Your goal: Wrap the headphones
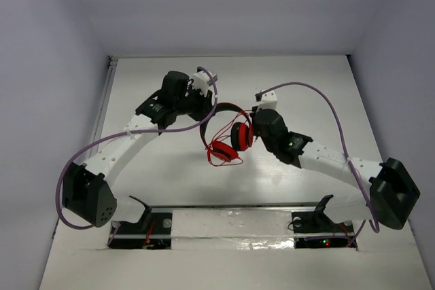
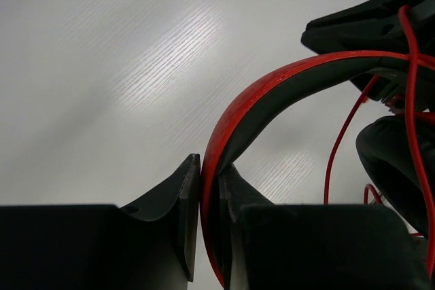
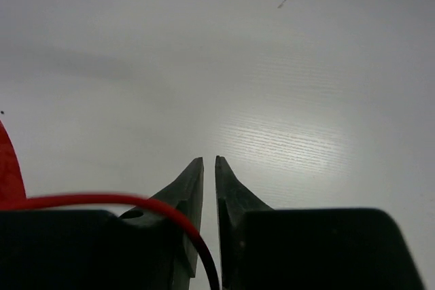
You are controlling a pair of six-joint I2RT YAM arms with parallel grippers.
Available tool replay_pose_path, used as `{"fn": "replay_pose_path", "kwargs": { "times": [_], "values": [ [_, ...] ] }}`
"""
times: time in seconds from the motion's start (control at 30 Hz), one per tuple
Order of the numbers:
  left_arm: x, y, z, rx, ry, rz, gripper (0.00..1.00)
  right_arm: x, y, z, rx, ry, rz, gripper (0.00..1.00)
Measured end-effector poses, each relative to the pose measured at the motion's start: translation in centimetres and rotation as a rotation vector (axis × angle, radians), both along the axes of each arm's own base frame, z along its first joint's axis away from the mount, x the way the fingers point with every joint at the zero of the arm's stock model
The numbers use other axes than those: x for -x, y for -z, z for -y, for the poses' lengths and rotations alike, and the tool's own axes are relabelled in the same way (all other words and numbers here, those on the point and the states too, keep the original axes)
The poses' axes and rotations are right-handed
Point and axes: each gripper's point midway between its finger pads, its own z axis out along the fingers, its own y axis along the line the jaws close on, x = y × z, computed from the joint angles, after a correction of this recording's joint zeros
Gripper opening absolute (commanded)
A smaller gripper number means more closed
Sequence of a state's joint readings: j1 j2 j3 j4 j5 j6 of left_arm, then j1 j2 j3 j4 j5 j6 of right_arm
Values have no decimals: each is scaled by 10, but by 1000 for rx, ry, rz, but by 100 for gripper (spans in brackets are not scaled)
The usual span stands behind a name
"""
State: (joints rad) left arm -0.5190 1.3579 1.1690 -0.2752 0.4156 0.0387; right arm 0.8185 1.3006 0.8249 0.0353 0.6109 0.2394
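Next, I set the headphones down with my left gripper on the middle of the white table (image 1: 236,116), straight out from between the black stands.
The headphones (image 1: 230,134) hang lifted in the middle of the table, red earcups down and the thin red cable (image 1: 221,157) looped below them. My left gripper (image 1: 208,108) is shut on the black-and-red headband (image 2: 272,83), which passes between its fingertips in the left wrist view, where the gripper (image 2: 209,162) shows at the bottom. The cable (image 2: 340,147) hangs to the right there. My right gripper (image 1: 255,121) is beside the right earcup. In the right wrist view its jaws (image 3: 209,159) are nearly together, and the red cable (image 3: 102,200) curves over the left finger and down into the gap.
Thick purple arm cables (image 1: 319,96) arc over both arms. The white table (image 1: 170,174) has a raised edge on the left (image 1: 109,86). Two black stands (image 1: 146,212) sit by the arm bases at the near edge.
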Motion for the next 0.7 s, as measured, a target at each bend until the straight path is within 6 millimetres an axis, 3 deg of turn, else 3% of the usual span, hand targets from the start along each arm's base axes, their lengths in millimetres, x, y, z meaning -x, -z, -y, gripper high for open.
{"fn": "replay_pose_path", "kwargs": {
  "times": [0.37, 0.7],
  "values": [
    [-1, -6, 1, 65, 2, -15, 0, 14, 12, -14, -115, -74, -30, 51],
    [-16, -20, 2, 137, -86, -7, 0, 33, 30, -17, -261, -94, -81, 61]
  ]
}}
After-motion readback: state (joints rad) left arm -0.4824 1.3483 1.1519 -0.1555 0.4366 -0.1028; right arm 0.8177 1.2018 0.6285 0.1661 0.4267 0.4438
